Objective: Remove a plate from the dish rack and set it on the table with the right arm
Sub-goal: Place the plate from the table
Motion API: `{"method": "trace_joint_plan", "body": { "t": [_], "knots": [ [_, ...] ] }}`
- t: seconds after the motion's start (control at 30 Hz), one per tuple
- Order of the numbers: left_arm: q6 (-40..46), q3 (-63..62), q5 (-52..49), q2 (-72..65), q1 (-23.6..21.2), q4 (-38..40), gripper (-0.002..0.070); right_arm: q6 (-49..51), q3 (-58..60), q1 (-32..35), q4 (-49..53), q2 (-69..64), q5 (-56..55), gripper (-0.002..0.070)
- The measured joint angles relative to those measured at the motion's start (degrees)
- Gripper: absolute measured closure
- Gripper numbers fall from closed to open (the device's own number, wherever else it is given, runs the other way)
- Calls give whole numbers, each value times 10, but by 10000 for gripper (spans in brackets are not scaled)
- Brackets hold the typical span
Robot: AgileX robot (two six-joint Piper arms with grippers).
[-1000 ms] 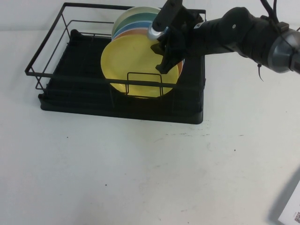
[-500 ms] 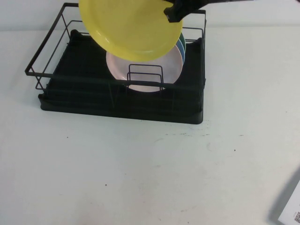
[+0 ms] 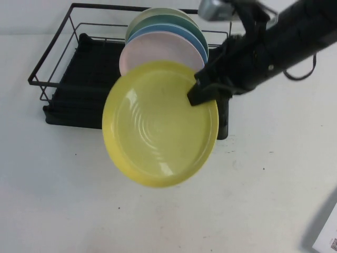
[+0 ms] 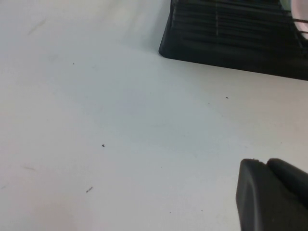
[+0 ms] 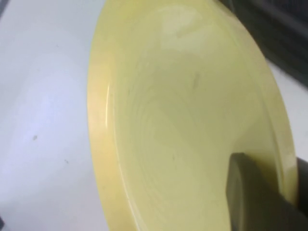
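Observation:
The robot's right gripper will set the yellow plate down on the white table (image 3: 157, 166) in front of the black dish rack.
The yellow plate (image 3: 158, 126) hangs tilted in the air in front of the black dish rack (image 3: 55, 63), over the white table (image 3: 58, 200). My right gripper (image 3: 197, 95) is shut on the plate's upper right rim, and the right arm (image 3: 279, 42) reaches in from the right. In the right wrist view the plate (image 5: 178, 125) fills the picture, and the right gripper (image 5: 284, 178) has one finger (image 5: 245, 197) on the plate's face. My left gripper (image 4: 264, 162) shows only in the left wrist view, shut and empty, low over the table, with the rack's corner (image 4: 231, 38) beyond it.
A pale pink plate (image 3: 152, 52), a blue plate (image 3: 199, 46) and greenish plates (image 3: 158, 16) stand upright in the rack. A white object (image 3: 329, 237) lies at the table's front right corner.
My right gripper lifted the yellow plate up out of the rack, then carried it forward and down in front of the rack. The pink plate now stands uncovered.

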State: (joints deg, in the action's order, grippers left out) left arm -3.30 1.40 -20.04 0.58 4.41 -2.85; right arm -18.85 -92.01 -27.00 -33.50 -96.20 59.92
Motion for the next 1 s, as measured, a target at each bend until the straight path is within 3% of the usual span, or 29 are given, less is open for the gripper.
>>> {"method": "trace_joint_plan", "body": {
  "t": [0.3, 0.6, 1.0],
  "knots": [
    [0, 0, 0, 0, 0, 0, 679, 13, 201, -5, -131, -17, -191, 602],
    [0, 0, 0, 0, 0, 0, 679, -21, 206, -5, -220, -112, -222, 602],
    [0, 0, 0, 0, 0, 0, 679, -35, 206, -5, -250, -153, -239, 603]
  ]
}}
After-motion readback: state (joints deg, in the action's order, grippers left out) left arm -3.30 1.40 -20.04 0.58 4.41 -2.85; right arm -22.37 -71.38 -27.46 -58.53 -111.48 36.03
